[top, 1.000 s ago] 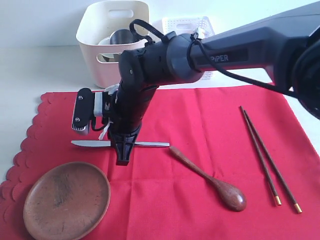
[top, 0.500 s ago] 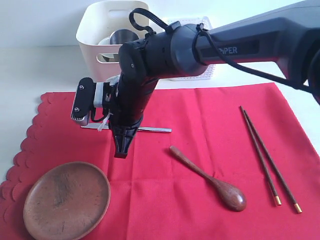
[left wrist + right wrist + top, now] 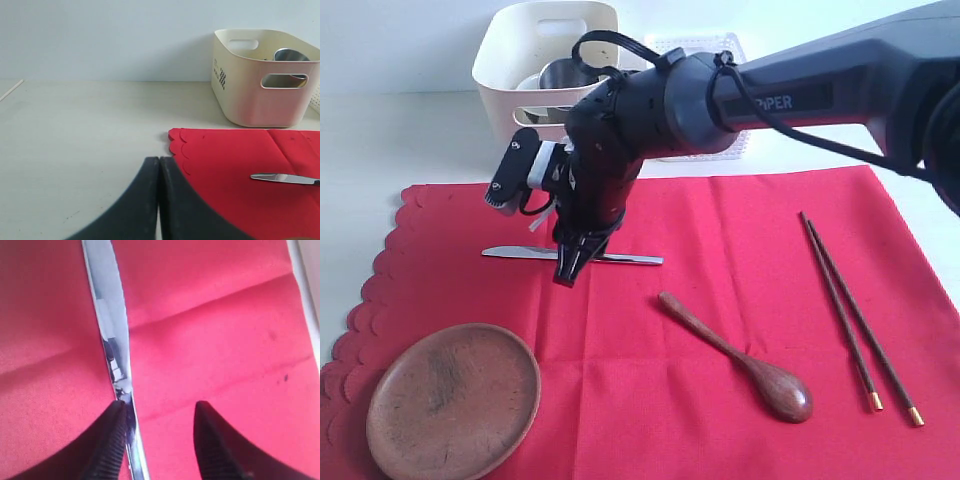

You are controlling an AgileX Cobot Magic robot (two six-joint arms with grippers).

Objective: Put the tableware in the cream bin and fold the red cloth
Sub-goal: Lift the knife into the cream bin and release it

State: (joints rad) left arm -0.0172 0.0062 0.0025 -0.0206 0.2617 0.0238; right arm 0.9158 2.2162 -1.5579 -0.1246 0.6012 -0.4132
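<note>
The butter knife's handle lies close to one finger but already between both, so next I close my right gripper around the handle's end (image 3: 123, 392) near the blade before lifting.
The metal butter knife (image 3: 625, 259) lies across the red cloth (image 3: 740, 220). My right gripper (image 3: 568, 272) points down over its middle, open. In the right wrist view the knife (image 3: 112, 325) runs along the inside of one finger (image 3: 111, 440), and the gripper (image 3: 160, 410) does not clamp it. The cream bin (image 3: 510, 95) stands behind the cloth with the steel cup (image 3: 565, 75) inside. The wooden plate (image 3: 453, 400), the spoon (image 3: 740, 358) and the chopsticks (image 3: 850, 315) lie on the cloth. My left gripper (image 3: 159, 161) is shut and empty, off the scalloped edge of the cloth (image 3: 235, 165).
A white lattice basket (image 3: 690, 45) stands behind the right arm, next to the cream bin. Bare pale tabletop (image 3: 75, 130) stretches left of the cloth. The big right arm (image 3: 800, 95) reaches across from the right, above the back half of the cloth.
The knife now lies farther back toward the bin than a second ago. The right gripper has turned at the wrist and its jaws have opened. The left gripper has stayed shut.
</note>
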